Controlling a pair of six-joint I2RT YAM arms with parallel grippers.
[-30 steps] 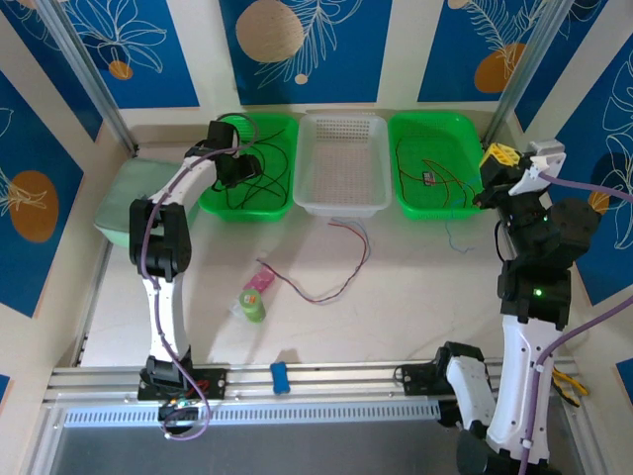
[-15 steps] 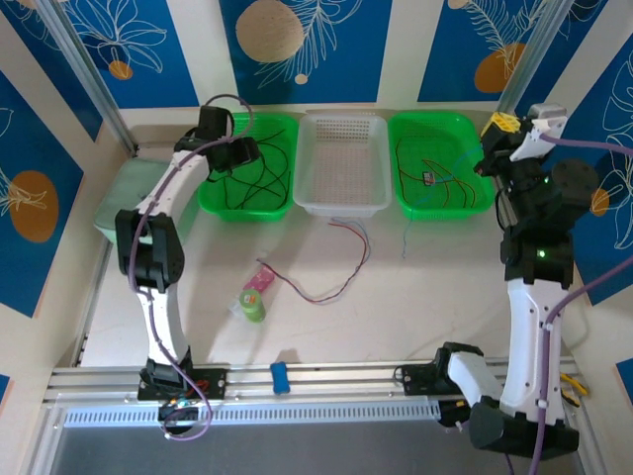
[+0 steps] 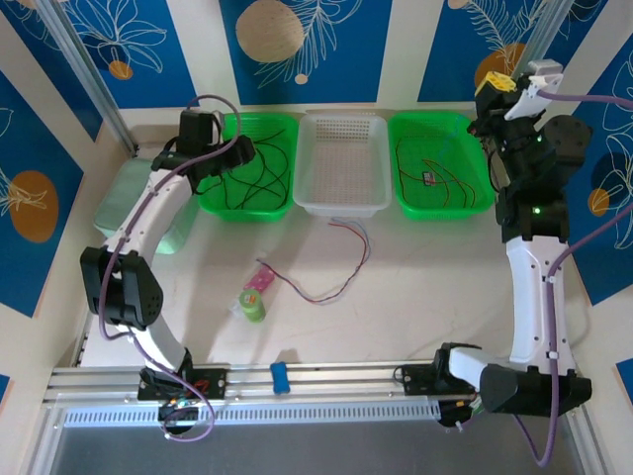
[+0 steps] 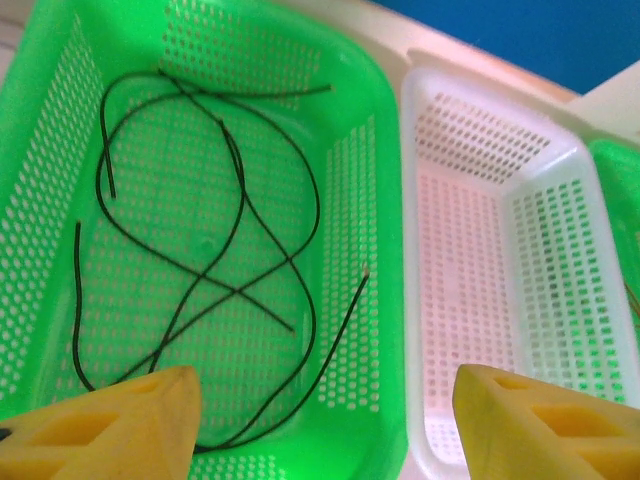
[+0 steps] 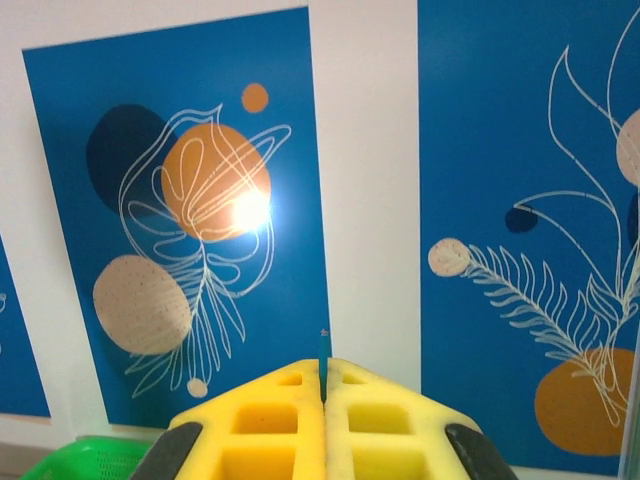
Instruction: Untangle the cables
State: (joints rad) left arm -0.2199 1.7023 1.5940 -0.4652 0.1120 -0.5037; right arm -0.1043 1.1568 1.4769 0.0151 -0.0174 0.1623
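Note:
The robot's right gripper will release the thin blue-grey cable inside the empty white basket [image 3: 332, 174] between the green baskets.
Black cables [image 4: 230, 230] lie in loose crossing loops in the left green basket [image 4: 385, 200]; in the top view these cables [image 3: 255, 170] sit in that basket [image 3: 213, 203]. My left gripper [image 4: 320, 425] hovers open over the basket's near end with nothing between its fingers; from above it [image 3: 220, 150] is at the basket's left rim. A red cable [image 3: 341, 262] lies on the table. More red and black cables [image 3: 435, 178] rest in the right green basket [image 3: 404, 198]. My right gripper [image 5: 324, 365] is raised high at the back right [image 3: 495, 84], shut on a thin blue-grey cable end [image 5: 323, 345].
An empty white basket [image 3: 343, 206] stands between the two green ones. A small green roll [image 3: 253, 305] and a pink piece [image 3: 260, 280] lie left of the red cable. A blue block [image 3: 279, 377] sits on the front rail. A pale green pad [image 3: 117, 203] lies far left.
My left arm has drawn back to the left over the basket and its jaws have widened. My right arm has risen and swung toward the back wall, lifting the blue-grey cable off the table.

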